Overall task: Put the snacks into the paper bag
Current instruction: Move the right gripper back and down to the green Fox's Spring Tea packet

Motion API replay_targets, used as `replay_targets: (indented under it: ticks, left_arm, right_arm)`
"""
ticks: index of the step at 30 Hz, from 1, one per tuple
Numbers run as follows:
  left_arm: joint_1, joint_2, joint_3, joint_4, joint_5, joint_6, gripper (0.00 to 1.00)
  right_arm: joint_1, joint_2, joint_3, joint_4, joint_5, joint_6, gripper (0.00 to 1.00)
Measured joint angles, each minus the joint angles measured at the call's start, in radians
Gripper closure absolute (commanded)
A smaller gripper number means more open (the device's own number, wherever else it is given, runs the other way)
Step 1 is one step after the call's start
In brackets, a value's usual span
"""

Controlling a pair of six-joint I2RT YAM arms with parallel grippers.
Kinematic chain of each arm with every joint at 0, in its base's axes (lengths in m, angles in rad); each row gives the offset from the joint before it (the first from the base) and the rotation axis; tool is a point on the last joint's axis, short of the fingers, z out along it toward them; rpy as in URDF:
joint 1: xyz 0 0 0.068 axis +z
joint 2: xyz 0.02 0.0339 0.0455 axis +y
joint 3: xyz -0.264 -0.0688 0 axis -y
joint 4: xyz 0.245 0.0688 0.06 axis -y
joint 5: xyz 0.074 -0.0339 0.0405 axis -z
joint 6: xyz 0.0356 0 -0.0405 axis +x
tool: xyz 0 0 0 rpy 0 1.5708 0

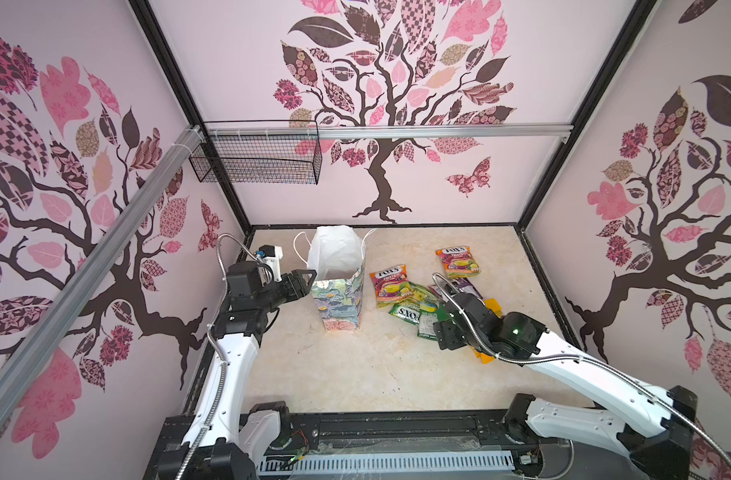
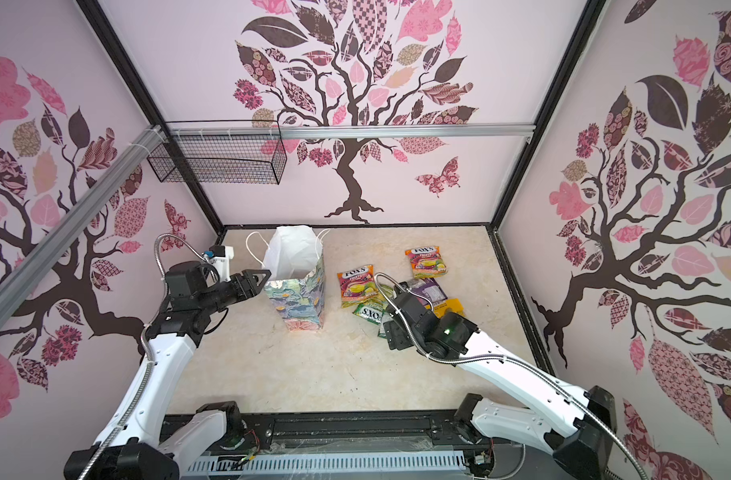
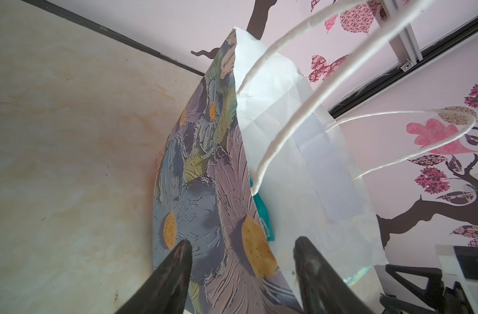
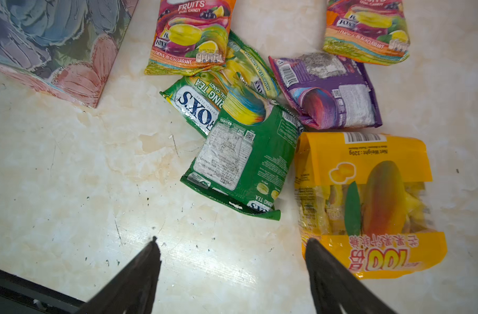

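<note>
The upper green packet has the big white label and is beside the yellow packet. Next, my right gripper closes on its near edge (image 1: 427,336) (image 4: 229,203).
The paper bag (image 1: 339,303) (image 2: 302,299) stands upright at the left of the table, its mouth open. My left gripper (image 1: 307,277) (image 3: 243,250) is open just left of the bag near the rim, both fingers outside. A teal packet (image 3: 263,214) shows inside the bag. Right of the bag lie the snacks: two orange packets (image 4: 191,38) (image 4: 368,30), two overlapping green ones (image 4: 246,163) (image 4: 197,108), a purple one (image 4: 330,92) and a yellow mango one (image 4: 368,204). My right gripper (image 4: 231,242) hovers open over bare table beside the yellow packet, holding nothing.
A black wire basket (image 1: 258,160) hangs from the aluminium rail (image 1: 438,132) on the back wall. Patterned walls close in three sides. The bag's white cord handles (image 3: 286,130) loop in front of my left wrist camera. Bare tabletop (image 1: 355,365) lies before the bag.
</note>
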Motion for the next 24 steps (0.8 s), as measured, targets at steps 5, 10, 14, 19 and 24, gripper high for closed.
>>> replay_targets:
  ticks: [5, 10, 14, 19, 24]
  left_arm:
    - [0.0, 0.0, 0.0, 0.0, 0.002, 0.0, 0.38]
    - [0.0, 0.0, 0.0, 0.0, 0.003, 0.0, 0.38]
    - [0.0, 0.0, 0.0, 0.0, 0.004, 0.0, 0.38]
    - [0.0, 0.0, 0.0, 0.0, 0.004, 0.0, 0.38]
    - [0.0, 0.0, 0.0, 0.0, 0.004, 0.0, 0.38]
  right_arm:
    - [-0.098, 0.061, -0.025, 0.091, -0.06, -0.011, 0.14]
    - [-0.161, 0.106, -0.044, 0.15, -0.106, -0.018, 0.15]
    - [-0.196, 0.146, -0.062, 0.19, -0.139, -0.023, 0.15]
    - [-0.207, 0.194, -0.072, 0.238, -0.18, -0.033, 0.15]
    - [-0.207, 0.24, -0.071, 0.289, -0.203, -0.05, 0.15]
